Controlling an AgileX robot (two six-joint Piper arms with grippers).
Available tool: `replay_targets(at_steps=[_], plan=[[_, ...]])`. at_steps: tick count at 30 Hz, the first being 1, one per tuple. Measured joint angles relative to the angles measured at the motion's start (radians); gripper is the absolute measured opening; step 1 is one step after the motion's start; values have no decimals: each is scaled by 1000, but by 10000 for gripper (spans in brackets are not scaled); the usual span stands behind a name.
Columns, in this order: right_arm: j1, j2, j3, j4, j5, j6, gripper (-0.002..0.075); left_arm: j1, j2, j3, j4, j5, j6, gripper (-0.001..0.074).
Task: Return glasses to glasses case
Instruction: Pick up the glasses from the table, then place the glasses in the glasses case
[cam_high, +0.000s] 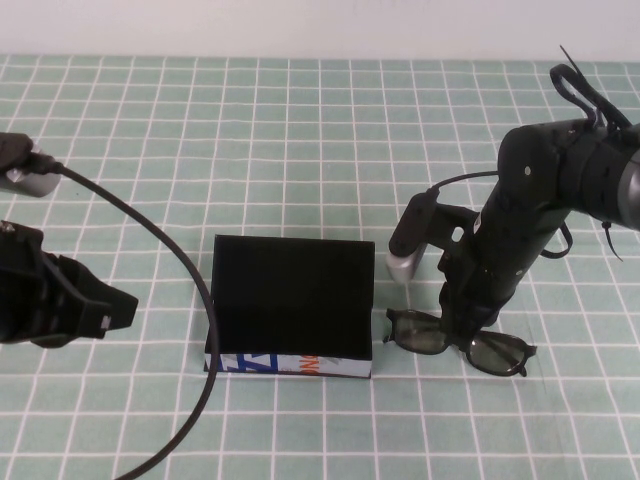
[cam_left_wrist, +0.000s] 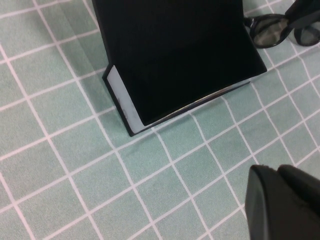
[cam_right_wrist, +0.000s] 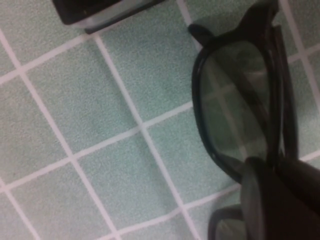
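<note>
My right gripper is to set the black glasses down inside the glasses case (cam_high: 291, 344), just behind its white panel.
The black glasses (cam_high: 415, 336) lie on the green checked mat just right of the glasses case (cam_high: 290, 295). The case stands with its black flap lid raised and its white panel (cam_high: 290, 365) with blue and orange marks facing me. My right gripper (cam_high: 465, 340) points down onto the bridge of the glasses and is shut on it. In the right wrist view one lens (cam_right_wrist: 235, 100) fills the frame beside that gripper (cam_right_wrist: 280, 195). My left gripper (cam_high: 120, 308) is shut and empty, well left of the case. In the left wrist view it (cam_left_wrist: 277, 172) is apart from the case (cam_left_wrist: 175, 50).
A black cable (cam_high: 190, 290) from the left arm curves down the mat along the case's left side. A grey camera block (cam_high: 405, 265) hangs from the right arm just behind the glasses. The mat's far edge (cam_high: 300, 57) meets a white wall.
</note>
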Motion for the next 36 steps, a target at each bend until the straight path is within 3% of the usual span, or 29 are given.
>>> replay_targets(at_steps=[13, 23, 32, 36], plan=[[0, 0, -162, 5, 193, -8, 1, 0, 0, 0, 4, 0, 0, -2], [3, -12, -284, 130, 254, -55, 1, 0, 0, 0, 19, 2, 0, -2], [60, -88, -296, 193, 266, -83, 1, 0, -27, 0, 49, -35, 0, -2], [134, -77, -328, 203, 268, -95, 1, 0, -40, -2, 53, -46, 0, -2]])
